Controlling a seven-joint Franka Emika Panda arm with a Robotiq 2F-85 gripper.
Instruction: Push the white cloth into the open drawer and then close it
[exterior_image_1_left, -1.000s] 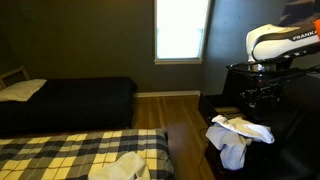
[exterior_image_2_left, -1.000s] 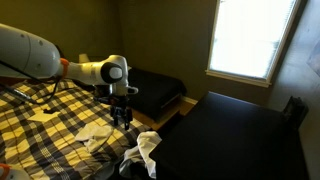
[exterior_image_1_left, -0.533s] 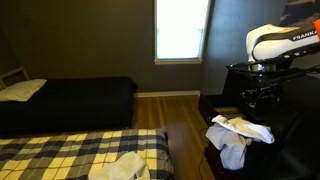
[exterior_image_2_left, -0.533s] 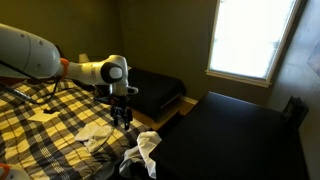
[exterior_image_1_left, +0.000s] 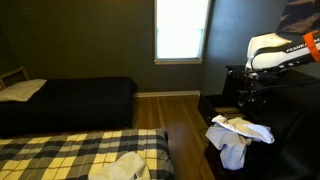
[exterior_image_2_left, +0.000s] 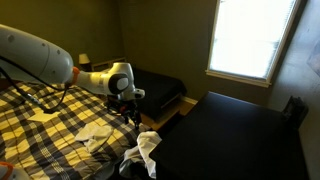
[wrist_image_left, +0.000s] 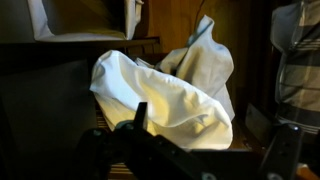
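The robot's gripper needs to next close on the middle (exterior_image_1_left: 239, 125) (wrist_image_left: 168, 96) of the white cloth's bunched top, above the part that hangs over the front of the open drawer.
The white cloth (exterior_image_1_left: 238, 134) lies bunched in the open drawer (exterior_image_1_left: 212, 150) of a dark dresser and hangs over its front. It also shows in the other exterior view (exterior_image_2_left: 146, 151) and fills the wrist view (wrist_image_left: 165, 90). My gripper (exterior_image_1_left: 250, 101) hovers just above and behind the cloth, also seen in an exterior view (exterior_image_2_left: 131, 113). In the wrist view the gripper (wrist_image_left: 212, 138) is open and empty, with its dark fingers on either side of the cloth's near edge. The drawer's inside is brown and striped.
A bed with a plaid blanket (exterior_image_1_left: 70, 155) stands close to the dresser, with another white cloth (exterior_image_1_left: 118, 167) on it. The same blanket shows in an exterior view (exterior_image_2_left: 50, 130). A dark bed (exterior_image_1_left: 70, 100), a bright window (exterior_image_1_left: 180, 30) and a wooden floor (exterior_image_1_left: 180, 115) lie beyond.
The arm has shifted and brought the gripper closer to the white cloth. The cloth and drawer have not moved.
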